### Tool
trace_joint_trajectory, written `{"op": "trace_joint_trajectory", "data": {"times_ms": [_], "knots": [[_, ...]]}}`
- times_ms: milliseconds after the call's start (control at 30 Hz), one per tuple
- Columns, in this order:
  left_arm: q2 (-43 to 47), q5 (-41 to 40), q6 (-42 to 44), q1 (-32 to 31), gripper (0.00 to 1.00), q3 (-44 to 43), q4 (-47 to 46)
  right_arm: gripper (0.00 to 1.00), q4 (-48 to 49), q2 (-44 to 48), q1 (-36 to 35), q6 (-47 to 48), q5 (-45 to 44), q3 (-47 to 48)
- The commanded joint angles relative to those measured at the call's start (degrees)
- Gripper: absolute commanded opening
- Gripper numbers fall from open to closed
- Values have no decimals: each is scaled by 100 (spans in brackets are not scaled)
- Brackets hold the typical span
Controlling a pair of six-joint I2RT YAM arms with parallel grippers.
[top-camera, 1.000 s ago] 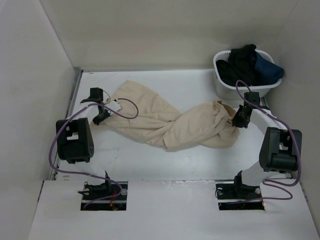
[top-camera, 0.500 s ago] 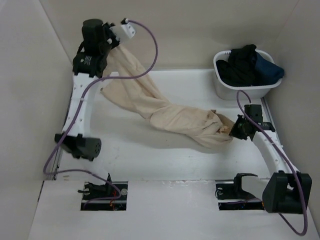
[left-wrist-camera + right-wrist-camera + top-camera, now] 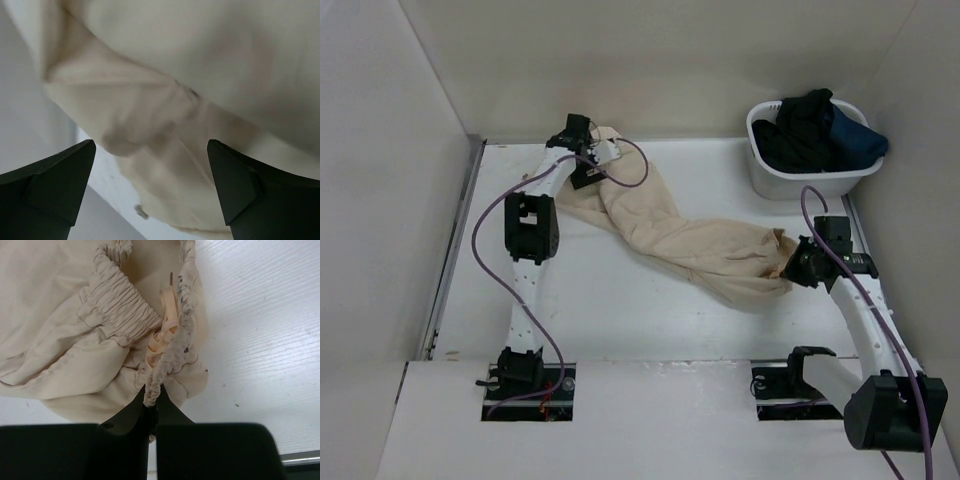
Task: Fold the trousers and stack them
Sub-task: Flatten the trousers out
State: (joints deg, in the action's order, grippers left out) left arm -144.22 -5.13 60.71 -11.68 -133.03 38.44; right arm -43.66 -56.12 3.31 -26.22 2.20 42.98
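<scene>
Next, my right gripper lets go of the beige trousers' waistband on the part of the table [image 3: 827, 267] by its side edge in front of the basket. The trousers now lie twisted across the table.
The beige trousers [image 3: 685, 238] lie twisted in a long diagonal band across the white table, from the far left to the right side. My left gripper [image 3: 588, 177] hovers at their far-left end. In the left wrist view it [image 3: 150, 172] stands wide open, with blurred trouser cloth [image 3: 175, 75] beyond the fingers [image 3: 55, 185] and nothing between them. My right gripper [image 3: 790, 263] is at the band's right end. In the right wrist view it [image 3: 152, 399] is shut on the gathered elastic waistband [image 3: 120, 305] of the trousers, beside the drawstring [image 3: 167, 320].
A white basket [image 3: 810, 182] holding black and dark-blue garments [image 3: 815, 125] stands at the far right corner. White walls enclose the table on the left, back and right. A raised white shelf [image 3: 660, 420] with both arm bases runs along the near edge.
The left arm lifted the trousers' end high, then came down at the far left and opened, letting the cloth go. The right gripper, still shut on the waistband, drew slightly nearer and upward.
</scene>
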Motion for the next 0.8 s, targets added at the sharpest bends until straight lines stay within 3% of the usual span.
{"op": "trace_joint_trajectory", "data": {"times_ms": [0,167,267,533,700,733,767], "knots": [[2370,494,-270,688,100,635,-109,0,-3,-83,-37,-59,27,210],[3478,1206,361,1462,100,2831,85,0,165,-162,-63,-85,53,219],[3533,1189,985,1559,100,3887,-11,0,191,-320,-63,-24,53,272],[2672,1259,653,1349,100,3917,-863,0,279,-585,-45,20,-26,421],[2285,1181,732,1164,100,3934,-777,0,227,-427,183,3,-79,509],[2215,1137,758,1138,98,3951,-750,0,218,-383,209,-6,-44,553],[2127,1067,767,1120,83,3960,-750,0,217,-330,218,-15,-26,606]]}}
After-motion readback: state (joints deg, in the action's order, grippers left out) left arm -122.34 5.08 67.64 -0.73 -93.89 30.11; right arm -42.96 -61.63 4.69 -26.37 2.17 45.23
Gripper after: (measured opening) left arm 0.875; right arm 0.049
